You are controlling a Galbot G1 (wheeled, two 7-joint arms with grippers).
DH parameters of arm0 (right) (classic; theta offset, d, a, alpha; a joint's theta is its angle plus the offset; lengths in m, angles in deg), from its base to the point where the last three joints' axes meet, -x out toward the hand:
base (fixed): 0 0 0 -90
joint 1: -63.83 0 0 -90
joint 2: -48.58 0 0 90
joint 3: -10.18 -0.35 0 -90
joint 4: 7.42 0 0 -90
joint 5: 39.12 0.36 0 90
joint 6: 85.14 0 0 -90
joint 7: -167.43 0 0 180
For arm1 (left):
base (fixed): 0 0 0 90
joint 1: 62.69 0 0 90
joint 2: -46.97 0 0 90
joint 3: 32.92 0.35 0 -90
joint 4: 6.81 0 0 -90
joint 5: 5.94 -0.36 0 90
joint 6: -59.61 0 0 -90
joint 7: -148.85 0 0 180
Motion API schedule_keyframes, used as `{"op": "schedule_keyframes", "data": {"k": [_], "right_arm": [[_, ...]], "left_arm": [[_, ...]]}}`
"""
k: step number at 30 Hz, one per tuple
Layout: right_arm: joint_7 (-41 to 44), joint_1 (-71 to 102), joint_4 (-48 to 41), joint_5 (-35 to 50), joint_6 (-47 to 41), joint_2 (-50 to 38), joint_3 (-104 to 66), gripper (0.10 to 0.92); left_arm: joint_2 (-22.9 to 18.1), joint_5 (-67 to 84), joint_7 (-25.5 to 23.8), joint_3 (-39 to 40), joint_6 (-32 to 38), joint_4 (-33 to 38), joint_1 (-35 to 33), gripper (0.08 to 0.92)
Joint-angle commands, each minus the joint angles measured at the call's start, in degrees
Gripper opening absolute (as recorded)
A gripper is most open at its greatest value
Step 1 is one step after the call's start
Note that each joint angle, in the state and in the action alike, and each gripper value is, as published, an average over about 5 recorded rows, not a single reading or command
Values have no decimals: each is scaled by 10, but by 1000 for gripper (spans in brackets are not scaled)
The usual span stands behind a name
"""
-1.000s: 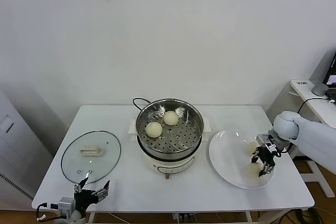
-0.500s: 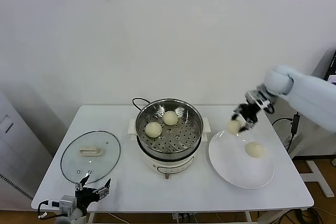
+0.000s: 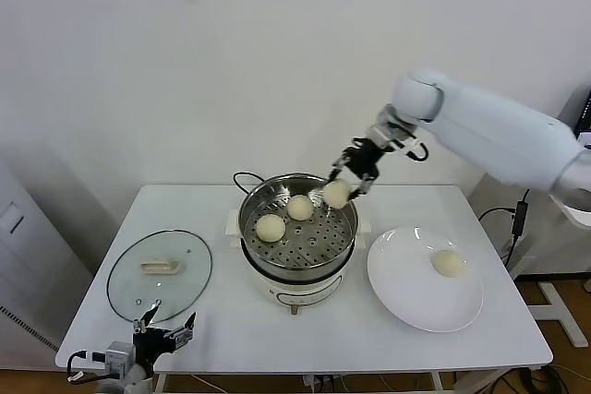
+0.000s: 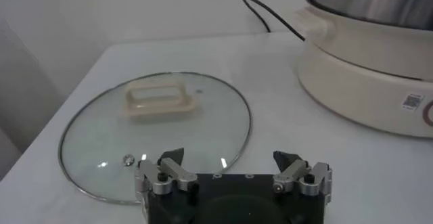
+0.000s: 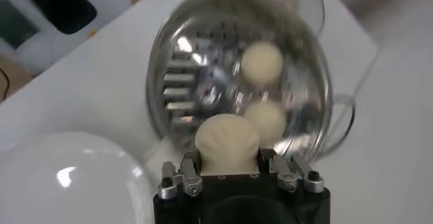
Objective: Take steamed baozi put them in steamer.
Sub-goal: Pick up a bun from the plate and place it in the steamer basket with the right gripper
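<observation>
The robot's right gripper should put the baozi down on the bare front part of the steamer's perforated bottom (image 3: pixel 300 254) (image 5: pixel 195 66).
My right gripper (image 3: pixel 345 183) (image 5: pixel 228 156) is shut on a cream-white baozi (image 3: pixel 336 194) (image 5: pixel 226 143) and holds it in the air over the right rim of the steamer (image 3: pixel 251 208). Two more baozi (image 3: pixel 271 227) (image 3: pixel 300 208) lie on the steamer's perforated floor; the right wrist view shows them (image 5: pixel 262 63) (image 5: pixel 266 119) below the held one. A last baozi (image 3: pixel 449 263) rests on the white plate (image 3: pixel 397 281). My left gripper (image 3: pixel 159 336) (image 4: pixel 233 166) hangs open and empty over the table's front left edge, facing the glass lid (image 4: pixel 101 151).
The glass lid (image 3: pixel 129 285) with its cream handle lies flat on the table's left side. The steamer's black cord (image 3: pixel 242 178) loops behind the pot. A side desk with a mouse (image 3: pixel 560 156) stands at far right.
The right arm lifted a baozi off the plate and swung it up and left, from the plate to above the steamer's right rim. The left arm stayed still.
</observation>
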Motion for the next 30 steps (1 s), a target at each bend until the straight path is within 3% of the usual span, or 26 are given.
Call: {"op": "schedule_keyframes", "data": {"k": [1, 14, 30], "right_arm": [[12, 17, 3, -55, 161, 109, -13, 518], [39, 78, 31, -157, 237, 117, -21, 518], [48, 139, 34, -236, 238, 125, -47, 519]], "left_arm": [[1, 0, 0, 1, -1, 1, 1, 823], [2, 2, 0, -1, 3, -1, -3, 823], [0, 0, -1, -2, 8, -5, -9, 823]]}}
